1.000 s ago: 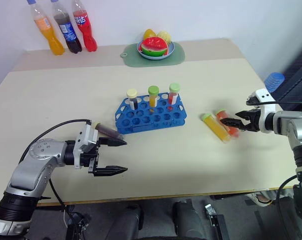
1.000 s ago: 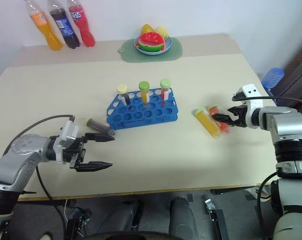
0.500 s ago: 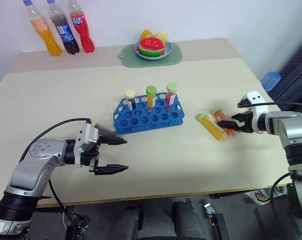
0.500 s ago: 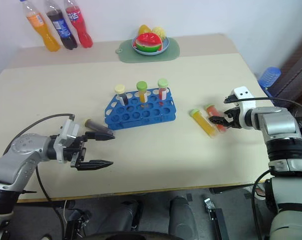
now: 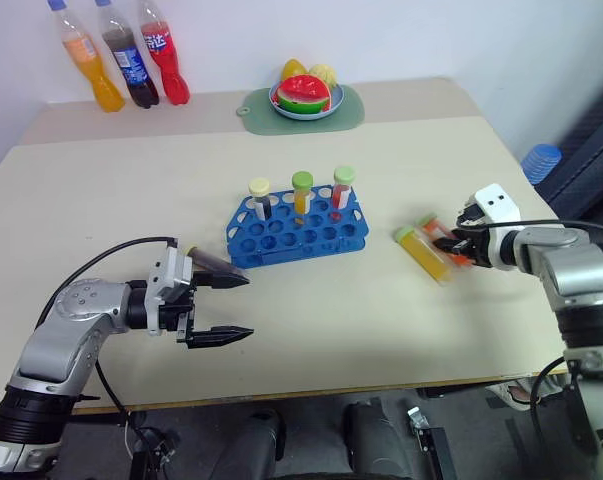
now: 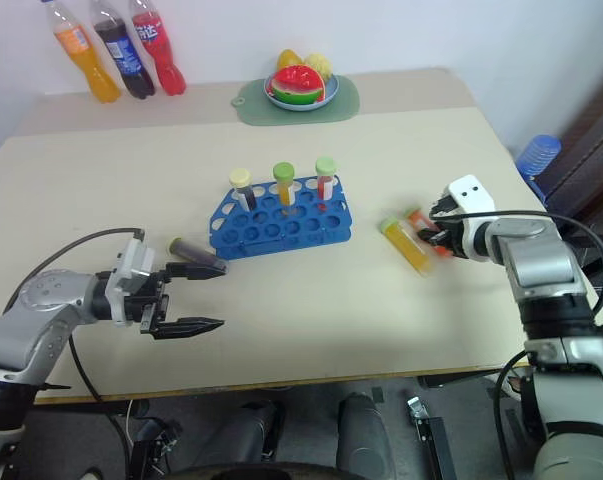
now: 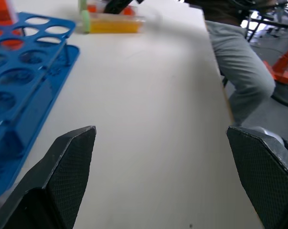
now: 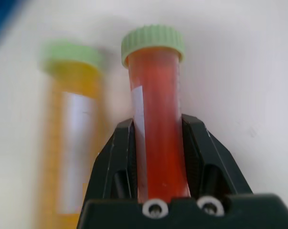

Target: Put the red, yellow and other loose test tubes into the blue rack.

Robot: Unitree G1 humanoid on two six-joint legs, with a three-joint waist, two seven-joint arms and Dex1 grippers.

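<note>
Next, my right gripper sets the red test tube free in the spot that lies between the yellow test tube and the near table edge (image 5: 433,311).
The blue rack (image 5: 296,230) stands mid-table with three capped tubes upright in its back row. To its right lies the yellow test tube (image 5: 422,252) with a green cap. Right beside it, my right gripper (image 5: 449,243) is shut on the red test tube (image 8: 155,114), its green cap pointing away from the fingers. A dark tube (image 6: 197,251) lies left of the rack. My left gripper (image 5: 248,306) hovers open just in front of the dark tube, touching nothing, with the rack (image 7: 24,62) beside its fingers (image 7: 72,152).
Three soda bottles (image 5: 126,62) stand at the back left corner. A plate of toy fruit (image 5: 307,95) rests on a green mat at the back. A blue object (image 5: 541,160) sits beyond the table's right edge.
My right gripper has closed on the red test tube and shifted a little to the left with it. The left arm has stayed where it was.
</note>
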